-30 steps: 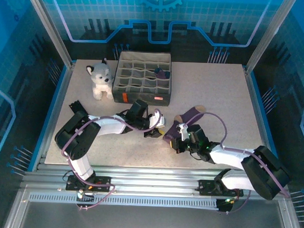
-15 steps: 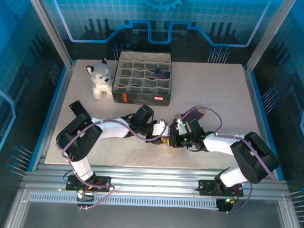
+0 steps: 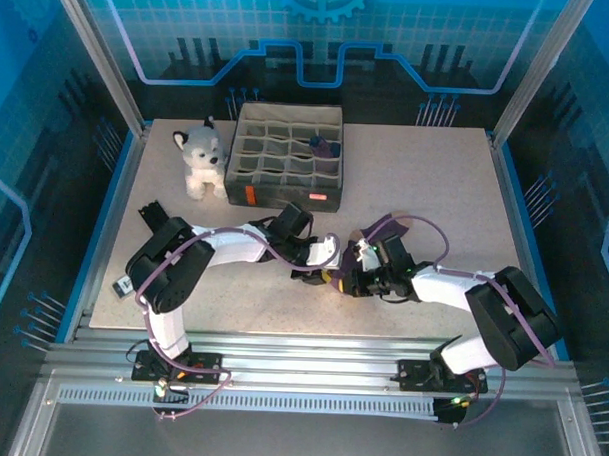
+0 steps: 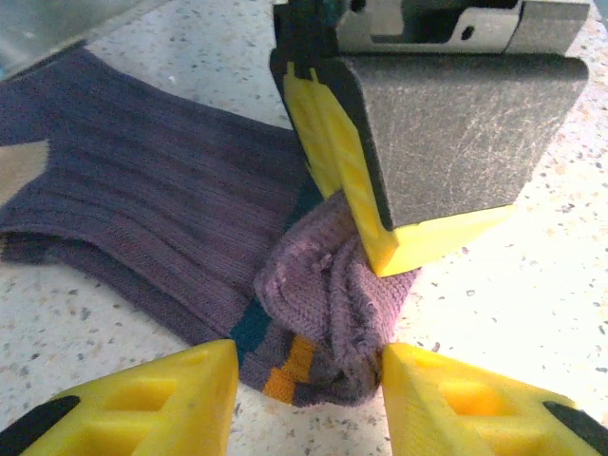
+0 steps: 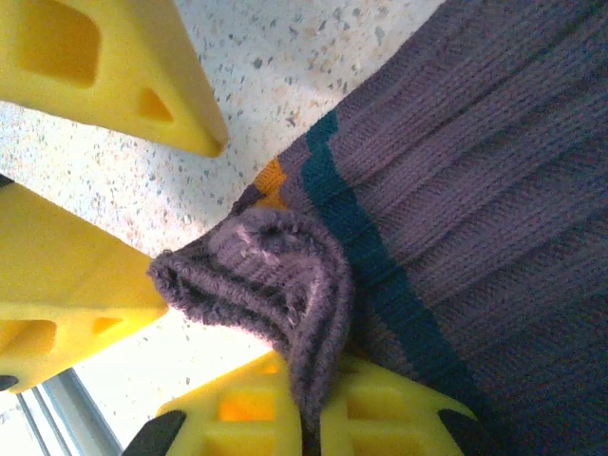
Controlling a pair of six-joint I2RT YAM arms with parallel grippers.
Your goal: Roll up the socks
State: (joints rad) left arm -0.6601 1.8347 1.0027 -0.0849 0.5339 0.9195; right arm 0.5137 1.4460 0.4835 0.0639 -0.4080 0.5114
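Observation:
The fold is bunched and slanted, leaving the cuff's orange stripe flat at one edge of it. My left gripper will take that edge and even the fold before rolling.
The two purple socks (image 4: 142, 199) lie stacked flat on the speckled table, a tan patch at their far end (image 3: 399, 218). The near end, with a teal stripe and a thin orange stripe (image 4: 285, 366), is folded up into a small bunch (image 5: 275, 275). My right gripper (image 5: 313, 418) is shut on that purple fold and shows from the front in the left wrist view (image 4: 404, 249). My left gripper (image 4: 309, 399) is open, with its yellow fingertips (image 4: 142, 399) on either side of the bunched cuff. In the top view the left gripper (image 3: 321, 271) and the right gripper (image 3: 345, 279) meet tip to tip.
A grey divided organiser box (image 3: 287, 167) stands at the back centre, with a dark item in one cell (image 3: 323, 146). A grey-and-white plush husky (image 3: 200, 159) sits to its left. The table's near edge (image 3: 301, 333) runs just in front of both grippers.
Both grippers have come together at the socks' cuff end. The right one sank a little with the fold, the left one edged right and its jaws widened slightly.

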